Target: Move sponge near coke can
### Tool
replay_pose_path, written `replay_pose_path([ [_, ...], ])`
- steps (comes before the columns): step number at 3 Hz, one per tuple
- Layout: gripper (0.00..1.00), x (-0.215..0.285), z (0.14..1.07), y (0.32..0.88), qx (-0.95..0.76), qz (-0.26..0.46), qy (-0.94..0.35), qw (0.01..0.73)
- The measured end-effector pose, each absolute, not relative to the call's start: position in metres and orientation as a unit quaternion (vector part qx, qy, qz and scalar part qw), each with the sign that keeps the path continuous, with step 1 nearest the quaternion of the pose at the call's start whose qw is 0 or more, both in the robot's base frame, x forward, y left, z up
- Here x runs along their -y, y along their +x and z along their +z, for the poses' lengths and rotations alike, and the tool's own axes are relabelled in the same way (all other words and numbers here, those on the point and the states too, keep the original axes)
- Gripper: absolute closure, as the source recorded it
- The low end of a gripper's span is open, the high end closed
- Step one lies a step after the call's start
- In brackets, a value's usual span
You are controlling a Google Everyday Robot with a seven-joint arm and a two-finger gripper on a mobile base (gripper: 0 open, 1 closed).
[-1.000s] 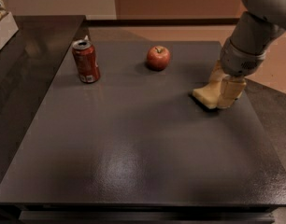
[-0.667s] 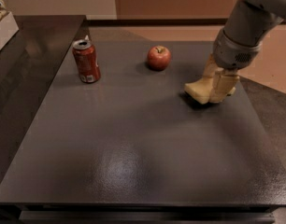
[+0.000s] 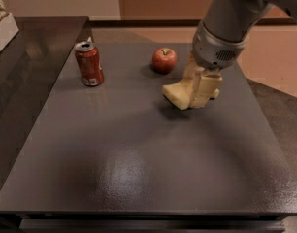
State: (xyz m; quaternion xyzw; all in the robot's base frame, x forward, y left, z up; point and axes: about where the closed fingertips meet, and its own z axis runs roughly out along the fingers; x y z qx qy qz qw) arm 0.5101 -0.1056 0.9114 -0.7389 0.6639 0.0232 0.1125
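Observation:
I should let go of the sponge on the table [image 3: 111, 92] just in front of the red coke can, slightly toward the apple side.
The pale yellow sponge [image 3: 176, 94] is held in my gripper [image 3: 196, 89], lifted slightly above the dark table [image 3: 139, 164], with its shadow below it. The gripper's pale-yellow fingers [image 3: 206, 89] are shut on the sponge's right part. The red coke can [image 3: 89, 63] stands upright at the table's back left, well to the left of the sponge. The grey arm reaches in from the upper right.
A red apple [image 3: 164, 60] sits just behind and left of the sponge, between it and the can. A white box [image 3: 3, 28] sits on the side counter at far left. The table's right edge borders tan floor.
My gripper has carried the sponge leftward, from the table's right side to just in front of the apple. Can and apple have not moved.

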Motion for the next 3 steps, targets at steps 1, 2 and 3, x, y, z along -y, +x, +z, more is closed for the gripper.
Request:
replay_pose_path([
  [1, 1.0, 0.062, 0.91, 0.497, -0.648, 0.032, -0.751, 0.121],
  [2, 1.0, 0.022, 0.901, 0.498, -0.641, 0.029, -0.756, 0.131],
  [3, 1.0, -0.008, 0.896, 0.506, -0.637, 0.019, -0.757, 0.144],
])
